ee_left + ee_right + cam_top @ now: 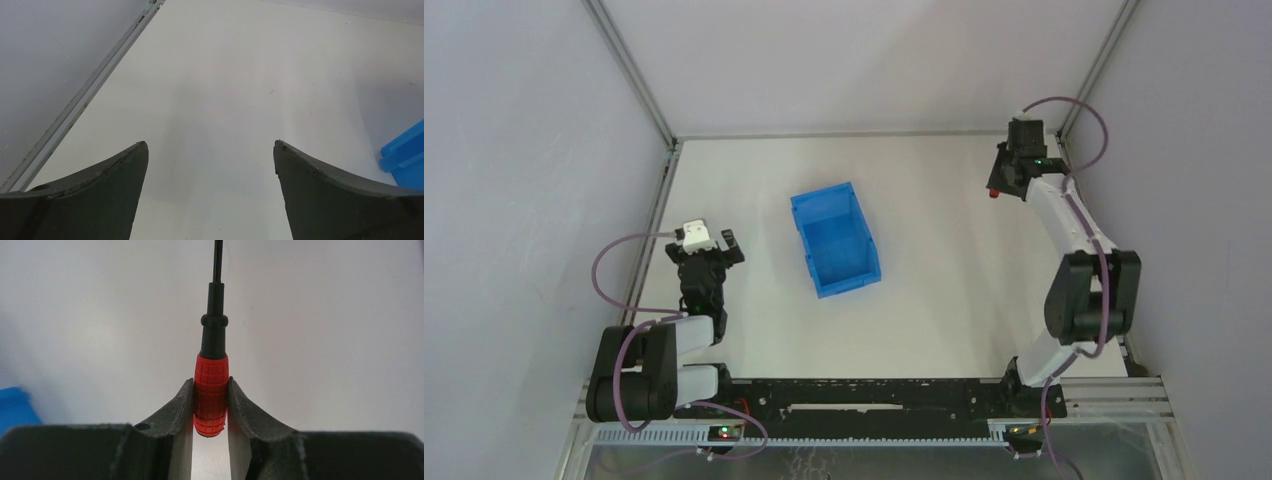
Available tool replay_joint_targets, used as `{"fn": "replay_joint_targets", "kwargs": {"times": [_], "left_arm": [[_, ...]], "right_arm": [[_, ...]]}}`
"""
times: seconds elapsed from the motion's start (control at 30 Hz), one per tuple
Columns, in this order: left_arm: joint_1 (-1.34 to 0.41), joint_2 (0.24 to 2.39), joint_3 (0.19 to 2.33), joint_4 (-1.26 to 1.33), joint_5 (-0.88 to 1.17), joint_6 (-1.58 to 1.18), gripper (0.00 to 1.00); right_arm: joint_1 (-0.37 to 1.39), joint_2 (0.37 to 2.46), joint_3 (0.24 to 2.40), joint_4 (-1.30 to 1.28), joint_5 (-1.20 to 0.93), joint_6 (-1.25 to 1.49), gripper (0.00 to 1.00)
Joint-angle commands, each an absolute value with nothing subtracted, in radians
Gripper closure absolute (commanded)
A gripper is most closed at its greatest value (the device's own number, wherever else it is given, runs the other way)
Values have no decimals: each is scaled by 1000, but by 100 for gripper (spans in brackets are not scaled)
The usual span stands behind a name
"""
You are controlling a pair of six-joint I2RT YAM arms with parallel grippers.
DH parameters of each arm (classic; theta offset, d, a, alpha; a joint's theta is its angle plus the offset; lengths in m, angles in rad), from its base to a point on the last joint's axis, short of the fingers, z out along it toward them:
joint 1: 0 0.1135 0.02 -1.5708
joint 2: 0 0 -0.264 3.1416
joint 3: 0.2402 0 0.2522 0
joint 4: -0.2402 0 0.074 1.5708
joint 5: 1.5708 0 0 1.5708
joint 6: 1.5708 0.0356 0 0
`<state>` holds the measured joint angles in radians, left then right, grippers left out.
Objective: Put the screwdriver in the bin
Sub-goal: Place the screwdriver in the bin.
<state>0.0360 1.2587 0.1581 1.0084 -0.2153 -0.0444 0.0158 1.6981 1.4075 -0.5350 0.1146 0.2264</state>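
Note:
The robot's right gripper needs to lay the screwdriver down lengthwise on the bottom of the blue bin, near the bin's long side [829, 246] facing the left gripper.
My right gripper [210, 384] is shut on the red handle of the screwdriver [211, 395]; its thin black shaft points away from me toward the top of the right wrist view. In the top view the right gripper [1001, 183] is at the far right of the table, with the red handle end [993, 192] showing below it. The blue bin [835, 239] stands open near the table's middle, well left of that gripper; a corner of it shows in the right wrist view [15, 407]. My left gripper [210, 147] is open and empty over bare table, left of the bin [406, 156].
White enclosure walls with metal frame posts [634, 70] surround the table. A metal rail [85, 97] runs along the table's left edge close to my left gripper. The arm bases sit on a black rail [864, 395] at the near edge.

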Motion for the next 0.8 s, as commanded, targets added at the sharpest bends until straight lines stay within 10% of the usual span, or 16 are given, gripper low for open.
{"fn": "replay_joint_targets", "kwargs": {"times": [0.0,0.77], "left_arm": [[41,1256,198,1043,-228,-25,0],[41,1256,197,1043,-228,-25,0]], "right_arm": [[25,1540,1394,-504,129,215,92],[143,1205,1417,-599,156,211,93]]}}
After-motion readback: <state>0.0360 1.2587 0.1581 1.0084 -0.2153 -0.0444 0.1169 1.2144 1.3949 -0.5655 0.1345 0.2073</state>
